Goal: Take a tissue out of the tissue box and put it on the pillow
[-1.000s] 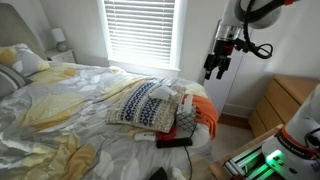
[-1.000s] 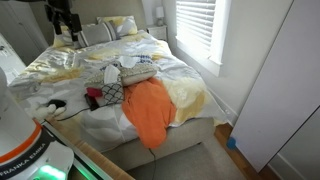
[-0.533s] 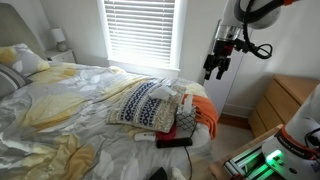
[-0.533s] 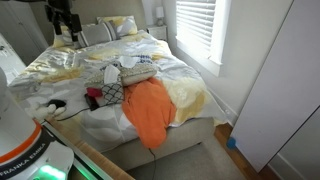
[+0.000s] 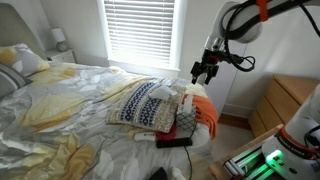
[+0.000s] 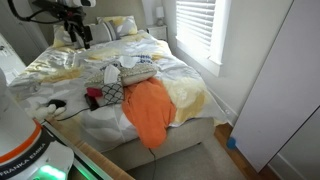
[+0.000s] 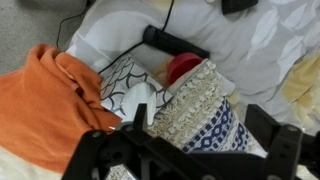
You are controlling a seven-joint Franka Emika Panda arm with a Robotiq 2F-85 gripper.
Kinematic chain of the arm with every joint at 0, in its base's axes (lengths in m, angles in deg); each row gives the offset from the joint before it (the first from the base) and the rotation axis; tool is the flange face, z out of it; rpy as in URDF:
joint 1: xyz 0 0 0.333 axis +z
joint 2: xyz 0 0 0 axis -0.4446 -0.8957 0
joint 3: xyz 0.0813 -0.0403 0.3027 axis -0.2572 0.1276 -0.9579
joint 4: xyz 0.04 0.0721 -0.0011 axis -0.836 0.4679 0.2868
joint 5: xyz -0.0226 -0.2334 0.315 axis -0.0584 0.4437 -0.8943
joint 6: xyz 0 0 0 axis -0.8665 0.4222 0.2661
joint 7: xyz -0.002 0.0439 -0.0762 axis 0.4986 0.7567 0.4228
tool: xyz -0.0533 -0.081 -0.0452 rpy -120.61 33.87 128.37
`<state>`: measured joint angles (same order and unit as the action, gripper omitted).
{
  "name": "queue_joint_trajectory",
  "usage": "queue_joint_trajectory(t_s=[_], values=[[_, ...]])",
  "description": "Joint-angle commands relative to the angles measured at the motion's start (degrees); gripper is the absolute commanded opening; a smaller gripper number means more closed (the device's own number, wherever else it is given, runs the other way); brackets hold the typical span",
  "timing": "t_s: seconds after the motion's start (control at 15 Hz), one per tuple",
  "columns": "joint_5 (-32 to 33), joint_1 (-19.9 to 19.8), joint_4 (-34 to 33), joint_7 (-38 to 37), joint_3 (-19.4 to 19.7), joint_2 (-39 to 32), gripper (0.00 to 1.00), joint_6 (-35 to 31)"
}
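Note:
The top of the white tissue (image 5: 187, 98) (image 7: 141, 108) sticks up out of the tissue box beside the orange cloth, and my gripper needs to close on it.
The pillow (image 5: 143, 103), banded in navy, cream and tan, lies near the foot of the bed and fills the lower middle of the wrist view (image 7: 205, 110). The small black-and-white tissue box (image 5: 165, 95) rests against the pillow's side, next to the orange cloth; it also shows in an exterior view (image 6: 137, 72). A white bit of tissue (image 7: 140, 100) shows at the pillow's edge in the wrist view. My gripper (image 5: 204, 72) hangs in the air above the bed's foot corner, open and empty (image 7: 200, 130), apart from everything. It also shows in an exterior view (image 6: 78, 35).
An orange cloth (image 7: 50, 95) hangs over the bed edge (image 6: 150, 108). A red item (image 7: 183, 66) and a flat black device (image 7: 175, 41) lie by the pillow. White and yellow bed pillows (image 5: 20, 62) are at the headboard. A wooden dresser (image 5: 285, 100) stands beside the bed.
The arm has swung down and in towards the bed; the gripper is now lower and closer to the pillow. The things on the bed have not moved.

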<state>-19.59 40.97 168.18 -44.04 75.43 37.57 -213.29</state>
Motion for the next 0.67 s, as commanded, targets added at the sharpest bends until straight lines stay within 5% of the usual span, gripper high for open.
queue_joint_trajectory(t_s=[0.0, 0.6], values=[[2.4, -1.7, 0.4, -3.6, -1.3, -5.5, 1.00, -6.0], [12.9, -2.9, -0.8, -12.5, -1.6, -17.8, 1.00, -12.1]])
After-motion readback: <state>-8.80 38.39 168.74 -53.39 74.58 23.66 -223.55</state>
